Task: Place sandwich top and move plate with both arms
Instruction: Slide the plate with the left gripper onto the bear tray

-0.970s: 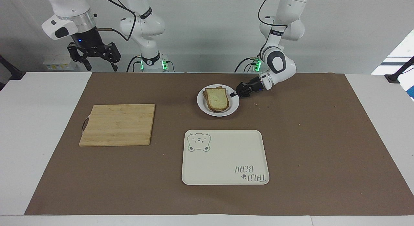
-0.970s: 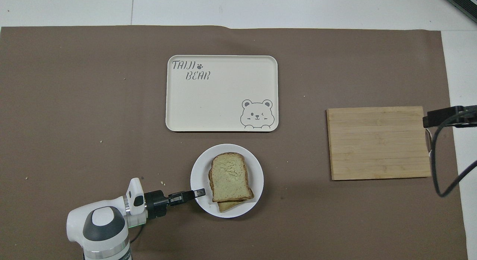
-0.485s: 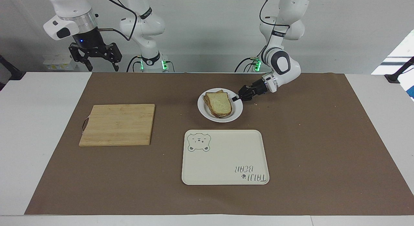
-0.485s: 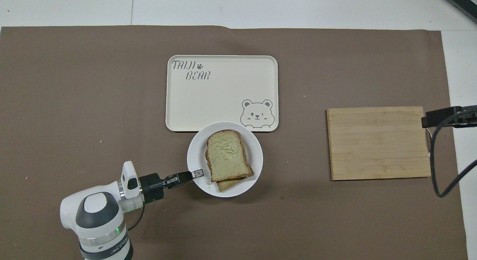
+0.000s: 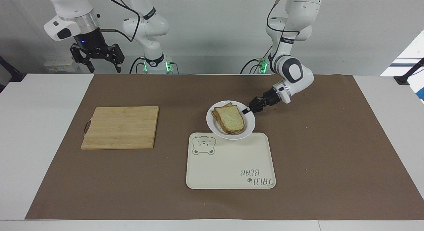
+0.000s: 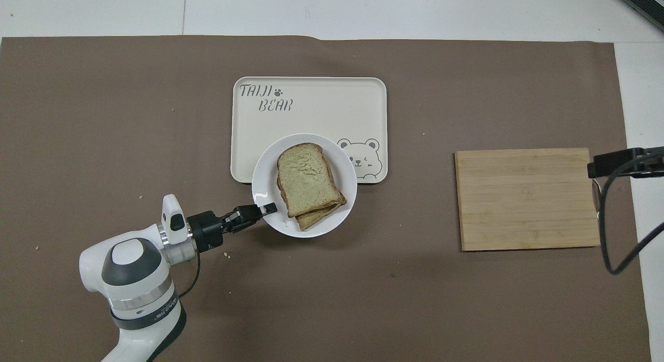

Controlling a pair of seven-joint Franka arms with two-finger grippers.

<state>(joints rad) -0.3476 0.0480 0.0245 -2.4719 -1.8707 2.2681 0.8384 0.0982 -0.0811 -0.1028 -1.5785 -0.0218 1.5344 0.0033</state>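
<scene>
My left gripper is to let go of the white plate on the middle of the cream bear tray (image 6: 308,132). The plate is now held over that tray's edge.
The sandwich top (image 5: 232,119) (image 6: 306,178) lies on a lower bread slice on the white plate (image 5: 211,121) (image 6: 264,172). My left gripper (image 5: 245,110) (image 6: 268,208) is shut on the plate's rim, on the side toward the left arm's end of the table. It holds the plate off the mat, over the edge of the cream bear tray (image 5: 228,168) (image 6: 311,108) nearest the robots. My right gripper (image 5: 103,68) waits high up, open and with nothing in it, over the right arm's end of the table.
A wooden cutting board (image 5: 121,126) (image 6: 526,198) lies on the brown mat toward the right arm's end. A few crumbs dot the mat near the left arm.
The left gripper has carried the plate with the sandwich away from the robots, from the mat to over the tray's near edge. The right arm has barely moved.
</scene>
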